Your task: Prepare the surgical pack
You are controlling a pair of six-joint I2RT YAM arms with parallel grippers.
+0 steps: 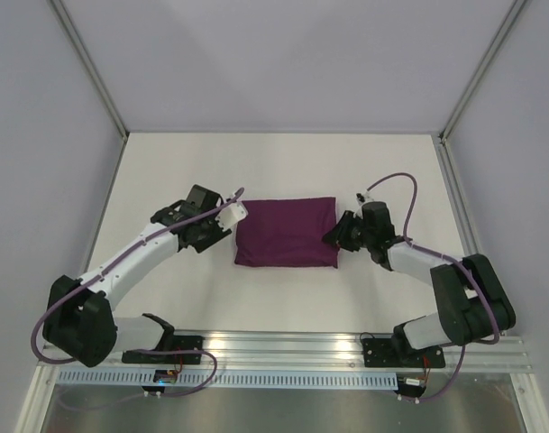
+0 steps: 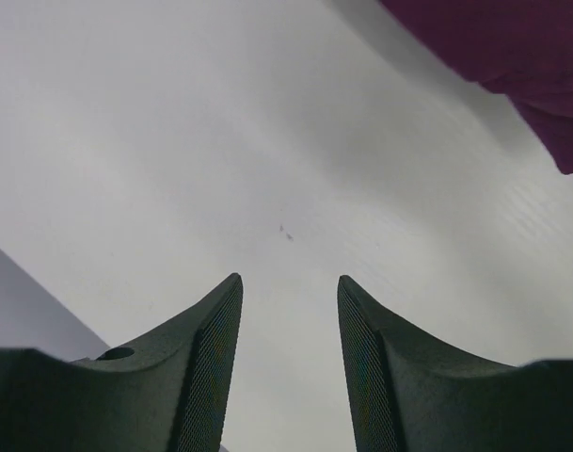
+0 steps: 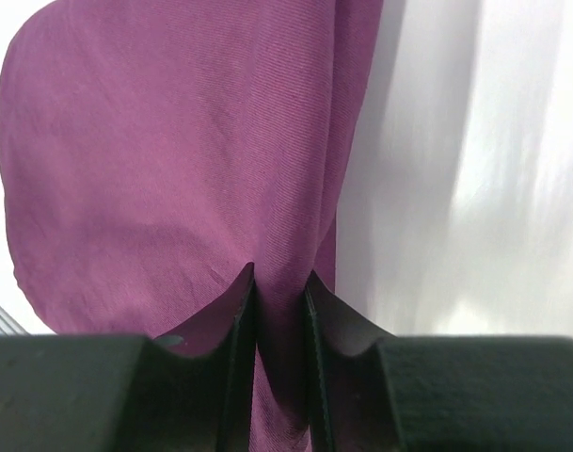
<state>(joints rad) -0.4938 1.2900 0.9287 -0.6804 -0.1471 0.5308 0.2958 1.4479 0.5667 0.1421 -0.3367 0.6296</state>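
Observation:
I should use my right gripper to set the purple bundle down on the white table's side edge (image 1: 124, 231), beyond my left gripper.
A folded dark purple cloth lies flat in the middle of the white table. At the cloth's right edge, my right gripper (image 1: 335, 236) is shut on a fold of the purple cloth (image 3: 173, 141). In the right wrist view the fold fills the narrow gap of the right gripper (image 3: 278, 273) and touches both pads. Just left of the cloth, my left gripper (image 1: 218, 231) is apart from it. In the left wrist view the left gripper (image 2: 288, 282) stands open over bare table, with the cloth's corner (image 2: 512, 47) at the upper right.
The white table (image 1: 274, 171) is enclosed by pale walls at the back and sides. A metal rail (image 1: 283, 347) carrying both arm bases runs along the near edge. A thin purple cable (image 1: 402, 194) loops over the right arm.

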